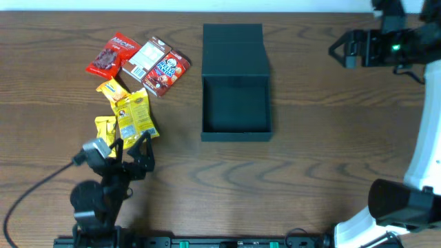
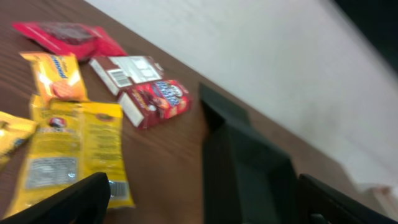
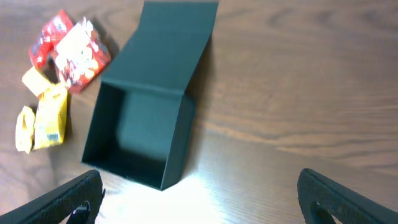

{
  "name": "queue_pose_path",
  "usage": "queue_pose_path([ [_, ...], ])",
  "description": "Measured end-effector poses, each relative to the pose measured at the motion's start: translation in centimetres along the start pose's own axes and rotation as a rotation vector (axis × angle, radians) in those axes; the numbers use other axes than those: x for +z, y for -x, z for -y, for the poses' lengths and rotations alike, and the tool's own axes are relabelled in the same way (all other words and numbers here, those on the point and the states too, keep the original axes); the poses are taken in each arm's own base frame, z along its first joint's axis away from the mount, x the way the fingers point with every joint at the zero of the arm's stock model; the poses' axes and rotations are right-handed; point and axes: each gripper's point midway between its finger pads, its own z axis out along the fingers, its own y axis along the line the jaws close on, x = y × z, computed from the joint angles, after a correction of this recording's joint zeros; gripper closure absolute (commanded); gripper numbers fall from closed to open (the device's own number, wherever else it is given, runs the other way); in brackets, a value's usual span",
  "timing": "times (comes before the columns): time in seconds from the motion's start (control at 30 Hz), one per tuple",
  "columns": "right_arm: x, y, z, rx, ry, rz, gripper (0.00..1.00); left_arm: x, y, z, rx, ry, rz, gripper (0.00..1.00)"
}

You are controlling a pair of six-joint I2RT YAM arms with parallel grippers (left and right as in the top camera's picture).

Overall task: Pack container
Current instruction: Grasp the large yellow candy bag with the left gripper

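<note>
The big yellow packet nearest the container is my next target, so my left gripper needs to move to the middle of the big yellow packet (image 1: 135,118) (image 2: 74,151) and close there.
The dark teal container (image 1: 236,136) lies open at the table's middle, its flap lid (image 1: 233,41) folded back and its inside empty. Left of it lie snack packets: a red one (image 1: 112,55), a white-brown box (image 1: 145,57), a red box (image 1: 167,71), and yellow packets (image 1: 134,115). My left gripper (image 1: 131,142) stands open just below the yellow packets with nothing in it. In the left wrist view the big yellow packet (image 2: 71,152) is by the left finger and the container (image 2: 249,168) is ahead. My right gripper (image 1: 335,49) hangs open at the far right, apart from the container (image 3: 177,146).
Bare wooden table (image 1: 310,138) lies right of and in front of the container. The left arm's cable (image 1: 34,186) trails to the front left. The right arm's white forearm (image 1: 413,172) is at the right edge.
</note>
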Motion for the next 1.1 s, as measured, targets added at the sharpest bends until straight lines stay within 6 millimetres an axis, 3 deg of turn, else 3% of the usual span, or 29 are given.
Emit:
queue_pose_path([
  [0.1, 2.3, -1.3, -0.2, -0.004, 0.028, -0.058, 0.01, 1.3, 1.6, 0.3, 0.046, 0.068, -0.082, 0.05],
  [0.2, 3.1, -1.6, -0.8, -0.022, 0.045, -0.074, 0.01, 3.3, 2.2, -0.7, 0.083, 0.179, -0.237, 0.05],
  [0.43, 3.2, -1.5, -0.7, -0.033, 0.037, -0.073, 0.01, 8.2, -0.7, -5.1, 0.145, 0.385, -0.717, 0.05],
  [0.5, 3.2, -1.5, -0.6, -0.037, 0.027, -0.073, 0.01, 9.9, -1.3, -5.8, 0.142, 0.383, -0.773, 0.05],
  [0.6, 3.2, -1.5, -0.3, -0.038, 0.013, -0.075, 0.01, 11.9, -3.8, -6.9, 0.109, 0.351, -0.865, 0.05],
  [0.8, 3.2, -1.5, 0.0, -0.04, -0.004, -0.075, 0.01, 12.7, -7.6, -8.2, 0.04, 0.323, -0.981, 0.05],
  [1.1, 3.2, -1.2, 0.2, -0.046, -0.014, -0.066, 0.01, 12.6, -8.4, -11.0, 0.048, 0.458, -0.995, 0.05],
])
